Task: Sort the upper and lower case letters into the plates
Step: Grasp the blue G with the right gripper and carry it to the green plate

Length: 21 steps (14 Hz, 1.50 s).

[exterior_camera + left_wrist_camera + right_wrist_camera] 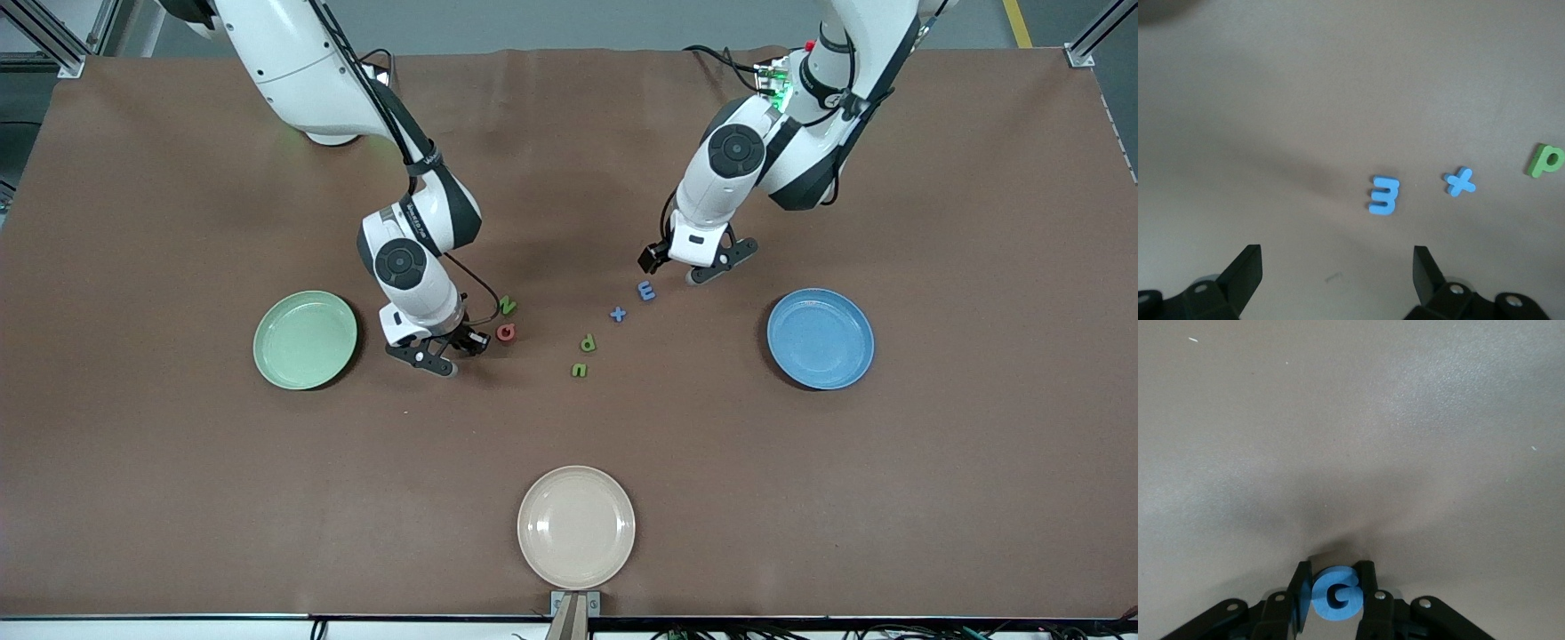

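Note:
I need to let go of the blue G with my right gripper near the middle of the pale green plate (319, 331).
My right gripper (447, 352) is shut on the blue G (1336, 594), low over the table between the pale green plate (305, 340) and the pink-red Q (506, 333). The green N (507, 306) lies just farther than the Q. My left gripper (680, 269) is open and empty, raised over bare table beside the blue E (646, 290), which also shows in the left wrist view (1383, 195). The blue x (618, 313), green p (589, 342) and green u (580, 370) trail toward the camera. The blue plate (820, 338) is empty. The green B is out of view.
A cream-beige plate (576, 526) sits at the table's near edge, in the middle. The left wrist view also shows the x (1460, 181) and the p (1545, 161) lying past the E.

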Each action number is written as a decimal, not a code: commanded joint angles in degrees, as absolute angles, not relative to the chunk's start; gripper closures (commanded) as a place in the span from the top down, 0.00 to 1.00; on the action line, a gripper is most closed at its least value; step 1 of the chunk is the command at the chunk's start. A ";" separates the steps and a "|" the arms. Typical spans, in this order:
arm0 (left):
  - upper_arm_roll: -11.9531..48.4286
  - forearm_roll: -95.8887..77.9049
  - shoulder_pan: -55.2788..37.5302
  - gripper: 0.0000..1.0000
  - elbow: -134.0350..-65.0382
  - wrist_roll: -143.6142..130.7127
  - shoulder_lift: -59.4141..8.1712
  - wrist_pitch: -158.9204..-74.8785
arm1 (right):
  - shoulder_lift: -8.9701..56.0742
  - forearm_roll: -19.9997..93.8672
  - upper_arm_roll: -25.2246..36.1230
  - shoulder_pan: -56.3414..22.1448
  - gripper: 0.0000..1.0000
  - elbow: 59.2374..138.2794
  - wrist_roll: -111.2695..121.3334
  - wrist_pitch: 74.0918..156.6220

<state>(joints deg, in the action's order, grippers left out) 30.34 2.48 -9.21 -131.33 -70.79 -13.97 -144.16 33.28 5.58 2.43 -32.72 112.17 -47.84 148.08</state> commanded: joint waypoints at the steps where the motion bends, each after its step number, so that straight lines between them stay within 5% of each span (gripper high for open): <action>1: 30.41 10.16 -8.79 0.99 -130.26 -74.61 -17.31 -145.72 | 31.57 5.19 3.95 -33.31 0.02 113.55 -48.25 146.88; 6: 29.97 11.69 -8.79 0.99 -126.66 -76.46 -21.44 -145.72 | 21.99 -3.16 5.89 -28.94 0.00 113.90 -43.53 131.86; 9: 29.88 11.69 -8.88 0.99 -123.15 -76.73 -25.04 -145.72 | 16.89 -3.16 5.71 -21.65 0.00 118.02 -31.07 130.96; 19: 29.44 14.94 -9.40 0.97 -121.20 -77.08 -29.35 -145.72 | 14.41 -2.90 5.45 -9.49 0.01 138.25 -17.05 153.10; 20: 29.44 14.94 -9.40 0.97 -121.20 -77.17 -29.79 -145.64 | 14.50 -2.90 5.45 -9.41 0.03 138.34 -17.05 153.11; 21: 29.44 14.94 -9.40 0.97 -121.20 -77.17 -30.23 -145.63 | 14.68 -2.90 5.45 -9.23 0.18 138.34 -17.05 153.02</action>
<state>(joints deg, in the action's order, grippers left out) 29.59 13.36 -9.07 -121.97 -75.39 -28.99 -145.61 16.54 -2.16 6.66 -10.82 136.30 -17.38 152.36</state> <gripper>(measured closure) 0.031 0.656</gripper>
